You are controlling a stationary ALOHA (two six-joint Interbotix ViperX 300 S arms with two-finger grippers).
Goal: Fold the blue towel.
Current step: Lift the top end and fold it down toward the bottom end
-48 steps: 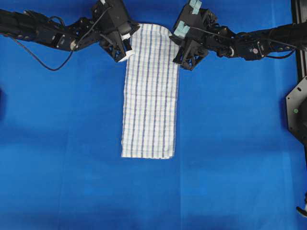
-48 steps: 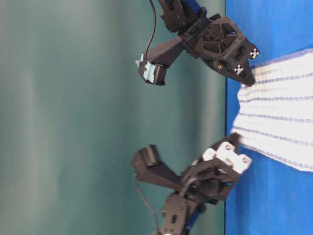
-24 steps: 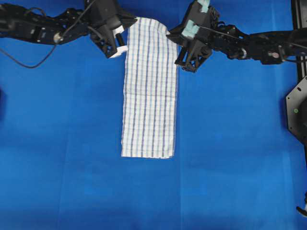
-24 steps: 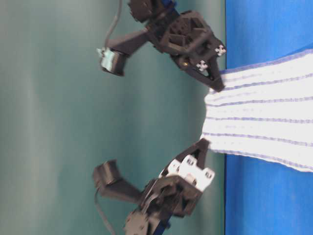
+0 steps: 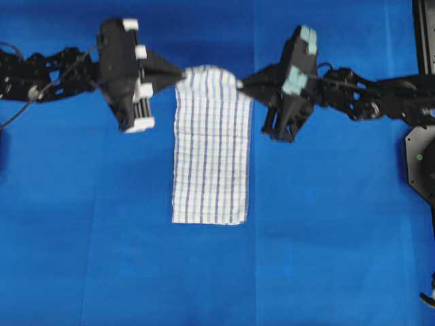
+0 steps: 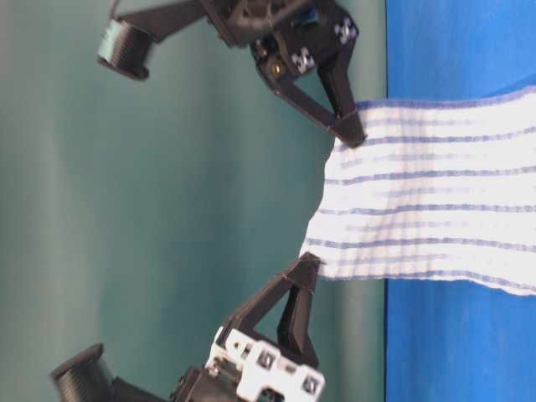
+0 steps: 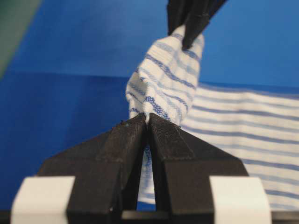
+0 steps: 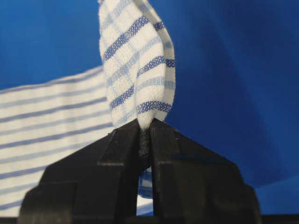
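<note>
Next, I let go of the blue-striped white towel's lifted corner with my right gripper on the towel's near corner [image 5: 238, 218] facing the black mount.
The blue towel [image 5: 211, 156] is a long white cloth with dark and pale blue stripes, lying lengthwise on the blue table covering. Its far end is lifted off the table. My left gripper [image 5: 182, 73] is shut on the far left corner, and my right gripper [image 5: 239, 84] is shut on the far right corner. From table level the raised edge [image 6: 335, 201] sags between the two pinched corners. The left wrist view shows cloth bunched at the closed tips [image 7: 147, 116]; the right wrist view shows the same [image 8: 145, 122]. The near end [image 5: 207, 216] lies flat.
The blue table covering [image 5: 326, 238] spreads around the towel on all sides. A black frame and mount [image 5: 423, 156] stand at the right edge. A green wall [image 6: 167, 209] lies behind the table's far edge.
Both grippers have risen and carried the towel's far corners up and toward the near end. The lifted edge stands higher above the table than before.
</note>
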